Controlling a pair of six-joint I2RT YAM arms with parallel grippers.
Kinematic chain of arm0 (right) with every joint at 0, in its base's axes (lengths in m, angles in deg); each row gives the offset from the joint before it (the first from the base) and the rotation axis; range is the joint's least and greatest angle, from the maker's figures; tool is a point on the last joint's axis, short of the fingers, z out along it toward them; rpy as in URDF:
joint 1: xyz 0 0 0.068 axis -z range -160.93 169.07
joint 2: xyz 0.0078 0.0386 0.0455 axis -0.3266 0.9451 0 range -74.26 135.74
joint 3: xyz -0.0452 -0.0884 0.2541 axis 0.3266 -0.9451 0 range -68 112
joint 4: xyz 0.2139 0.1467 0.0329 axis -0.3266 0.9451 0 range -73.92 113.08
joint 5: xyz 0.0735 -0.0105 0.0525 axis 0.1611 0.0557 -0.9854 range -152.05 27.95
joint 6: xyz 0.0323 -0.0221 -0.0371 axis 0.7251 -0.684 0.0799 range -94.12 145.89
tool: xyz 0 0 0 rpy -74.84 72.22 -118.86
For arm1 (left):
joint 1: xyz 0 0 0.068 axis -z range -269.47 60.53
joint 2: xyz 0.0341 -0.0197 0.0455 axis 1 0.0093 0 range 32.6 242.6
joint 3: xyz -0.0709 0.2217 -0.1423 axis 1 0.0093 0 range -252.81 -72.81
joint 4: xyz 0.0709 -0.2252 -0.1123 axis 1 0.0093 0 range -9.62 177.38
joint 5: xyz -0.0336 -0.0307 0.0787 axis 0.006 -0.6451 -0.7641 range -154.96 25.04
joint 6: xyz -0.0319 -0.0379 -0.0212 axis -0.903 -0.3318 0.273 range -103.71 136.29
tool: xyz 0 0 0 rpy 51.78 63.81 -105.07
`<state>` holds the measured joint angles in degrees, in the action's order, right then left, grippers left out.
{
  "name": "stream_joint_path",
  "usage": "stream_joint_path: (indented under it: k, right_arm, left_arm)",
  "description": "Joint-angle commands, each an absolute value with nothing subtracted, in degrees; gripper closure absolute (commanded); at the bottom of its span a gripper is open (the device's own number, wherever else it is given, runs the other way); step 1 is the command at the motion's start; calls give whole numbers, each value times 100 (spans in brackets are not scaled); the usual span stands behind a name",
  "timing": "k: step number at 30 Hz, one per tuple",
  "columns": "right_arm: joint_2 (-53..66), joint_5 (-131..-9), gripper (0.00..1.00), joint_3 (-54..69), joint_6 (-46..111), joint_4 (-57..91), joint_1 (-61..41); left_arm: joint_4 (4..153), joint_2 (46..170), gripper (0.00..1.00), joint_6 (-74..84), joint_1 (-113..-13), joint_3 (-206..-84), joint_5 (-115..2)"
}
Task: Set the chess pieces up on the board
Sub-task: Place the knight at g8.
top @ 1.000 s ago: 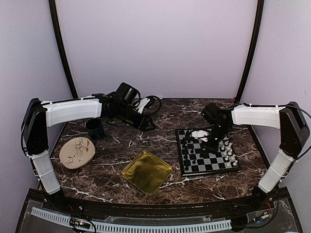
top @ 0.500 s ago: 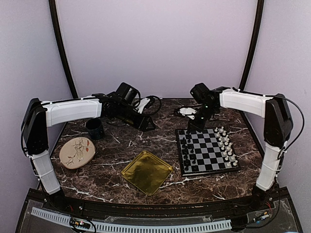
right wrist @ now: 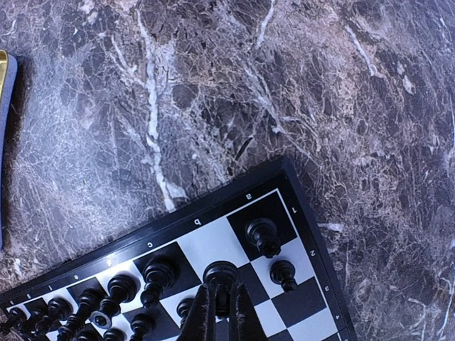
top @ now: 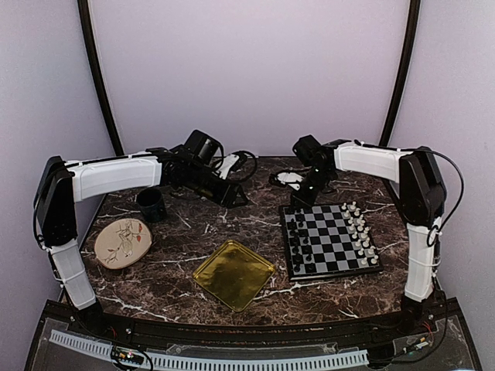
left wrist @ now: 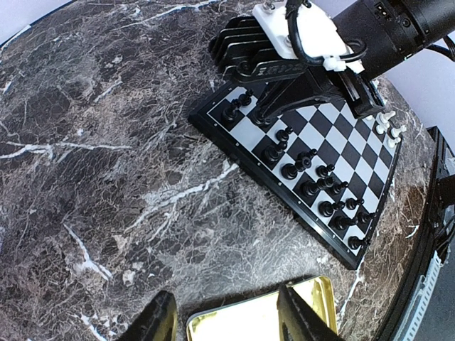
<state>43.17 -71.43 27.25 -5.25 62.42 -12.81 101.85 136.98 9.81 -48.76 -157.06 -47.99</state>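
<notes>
My right gripper is going to release the black piece on the white edge square [top: 291, 218] [right wrist: 215, 247] beside the far corner piece.
The board [top: 337, 272] lies at the right of the table. Black chess pieces [top: 298, 239] stand along its left side and white ones [top: 360, 230] along its right. My right gripper [top: 298, 202] hovers over the board's far left corner. In the right wrist view it [right wrist: 219, 304] is shut on a black piece [right wrist: 221, 272], held just above the squares beside the corner piece [right wrist: 263, 236]. My left gripper [top: 236, 199] is open and empty at the back centre. In its wrist view the fingers [left wrist: 161, 324] stand wide apart above the gold tray's edge.
A square gold tray [top: 233, 273] lies front centre. A round floral plate [top: 122, 241] is at the left, with a dark cup [top: 151, 205] behind it. Cables [top: 241, 164] lie at the front. The right arm's wrist [left wrist: 306, 42] overhangs the board's far corner.
My right gripper has moved from over the board's middle to its far left corner, holding a black piece. The left arm has not moved.
</notes>
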Motion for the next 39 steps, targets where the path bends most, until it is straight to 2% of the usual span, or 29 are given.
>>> stream_joint_path:
  k: [1, 31, 39]
  right_arm:
    - [4441, -7272, 100, 2886, -452, 6325, -1323]
    - [4818, -7408, 99, 3088, -386, 6414, -1337]
    - [4827, -7380, 90, 3078, -336, 6398, -1331]
  left_arm:
    - [10296, 13596, 50, 1017, -4895, -15844, -4738]
    - [10340, 13605, 49, 1023, -4895, -15877, -4730]
    - [10341, 13616, 49, 1022, -4895, -15877, -4730]
